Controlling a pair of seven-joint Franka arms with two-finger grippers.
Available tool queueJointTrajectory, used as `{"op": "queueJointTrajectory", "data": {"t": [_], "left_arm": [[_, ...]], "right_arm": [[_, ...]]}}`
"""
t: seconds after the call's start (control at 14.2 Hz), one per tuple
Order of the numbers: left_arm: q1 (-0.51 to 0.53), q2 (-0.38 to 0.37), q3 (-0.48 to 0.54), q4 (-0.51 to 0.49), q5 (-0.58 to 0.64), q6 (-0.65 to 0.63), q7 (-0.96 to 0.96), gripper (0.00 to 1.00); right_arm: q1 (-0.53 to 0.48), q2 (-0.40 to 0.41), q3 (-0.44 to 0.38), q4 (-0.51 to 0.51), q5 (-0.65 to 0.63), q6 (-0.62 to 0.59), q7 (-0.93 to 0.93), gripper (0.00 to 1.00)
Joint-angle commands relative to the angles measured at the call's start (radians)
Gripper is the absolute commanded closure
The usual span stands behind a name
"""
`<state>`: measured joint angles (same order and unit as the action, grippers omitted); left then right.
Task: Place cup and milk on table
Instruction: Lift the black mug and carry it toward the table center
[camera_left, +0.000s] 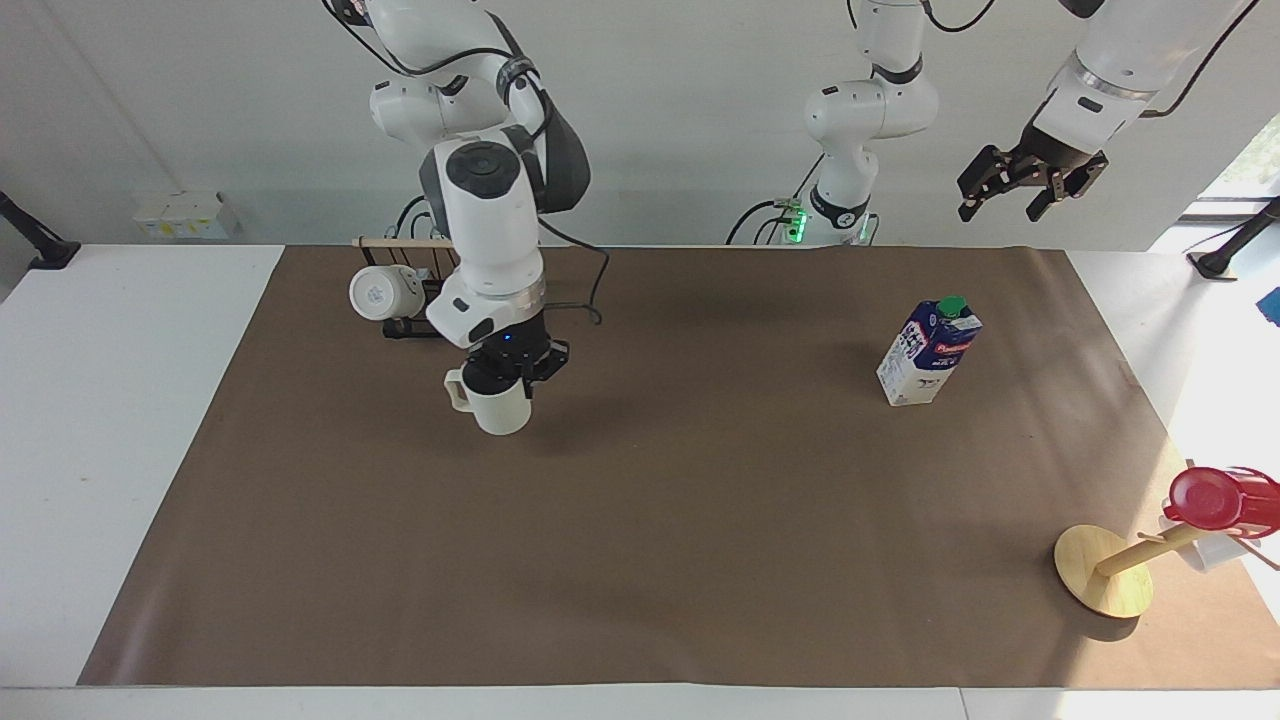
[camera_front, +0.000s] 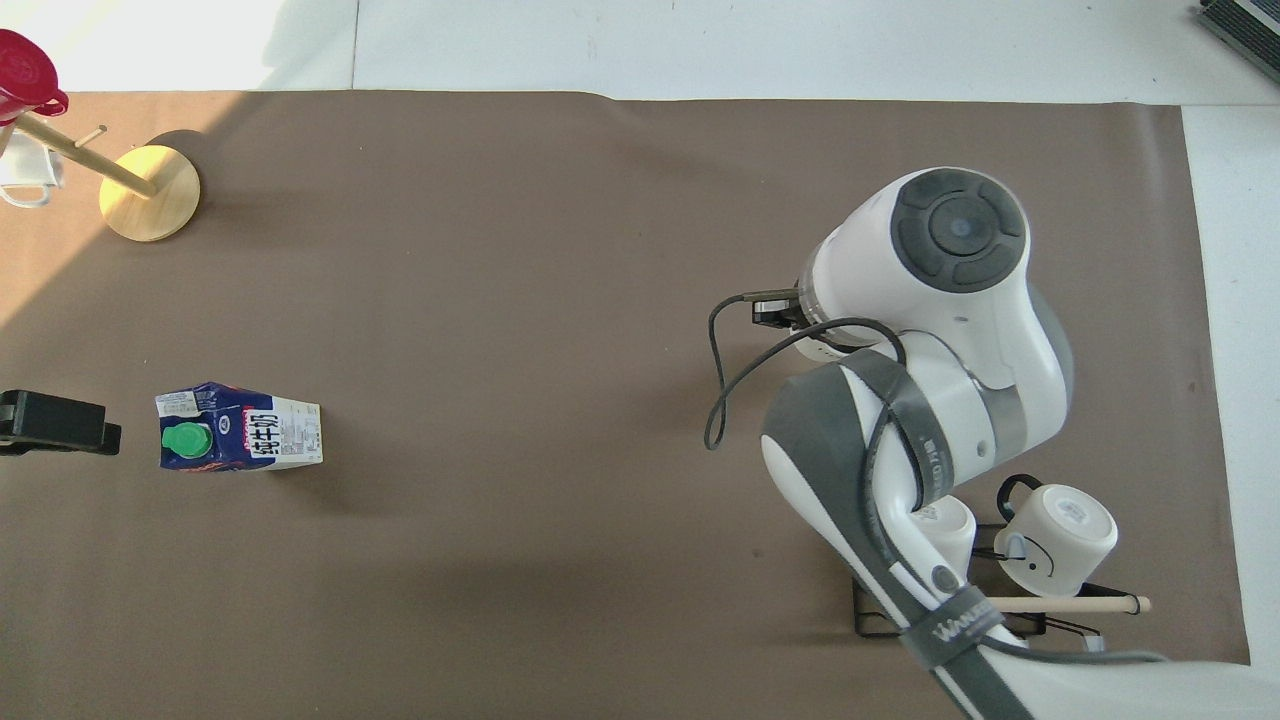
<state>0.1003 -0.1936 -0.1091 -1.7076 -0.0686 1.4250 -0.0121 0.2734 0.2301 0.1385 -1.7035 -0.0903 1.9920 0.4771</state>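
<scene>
Next, my left gripper will grip the milk carton's top, at the green cap (camera_front: 188, 439).
My right gripper (camera_left: 512, 375) is shut on the rim of the off-white cup (camera_left: 497, 409) and holds it upright just above the brown sheet of the table (camera_left: 700, 560), beside the mug rack. In the overhead view the right arm's wrist hides the cup. The blue-and-white milk carton (camera_left: 928, 352) with its green cap stands upright on the sheet toward the left arm's end; it also shows in the overhead view (camera_front: 240, 428). My left gripper (camera_left: 1028, 186) is open and empty, raised high beside the carton, and waits.
A black wire rack holds two white mugs (camera_left: 385, 292) with smiley faces near the right arm's base, also seen from overhead (camera_front: 1060, 540). A wooden mug tree (camera_left: 1105, 570) with a shiny red cup (camera_left: 1215, 498) stands at the sheet's corner, farther from the robots than the carton.
</scene>
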Motion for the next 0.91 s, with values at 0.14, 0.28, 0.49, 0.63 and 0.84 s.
{"op": "queueJointTrajectory", "data": {"t": [0.14, 0.28, 0.49, 0.63, 0.84], "left_arm": [[0.012, 0.002, -0.006, 0.005, 0.013, 0.006, 0.004, 0.00], [0.012, -0.004, -0.006, -0.009, 0.013, 0.015, 0.004, 0.00], [0.010, -0.007, -0.006, -0.017, 0.013, 0.025, 0.004, 0.00], [0.010, -0.010, -0.006, -0.024, 0.013, 0.029, 0.004, 0.00], [0.010, -0.033, -0.006, -0.075, 0.013, 0.049, 0.004, 0.00]], "right_arm": [[0.102, 0.130, 0.000, 0.177, -0.019, -0.094, 0.193, 1.00], [0.156, 0.191, -0.003, 0.264, -0.020, -0.131, 0.245, 1.00], [0.226, 0.282, -0.007, 0.364, -0.022, -0.144, 0.336, 1.00], [0.271, 0.330, -0.007, 0.418, -0.022, -0.142, 0.386, 1.00], [0.317, 0.385, -0.011, 0.452, -0.035, -0.137, 0.423, 1.00]]}}
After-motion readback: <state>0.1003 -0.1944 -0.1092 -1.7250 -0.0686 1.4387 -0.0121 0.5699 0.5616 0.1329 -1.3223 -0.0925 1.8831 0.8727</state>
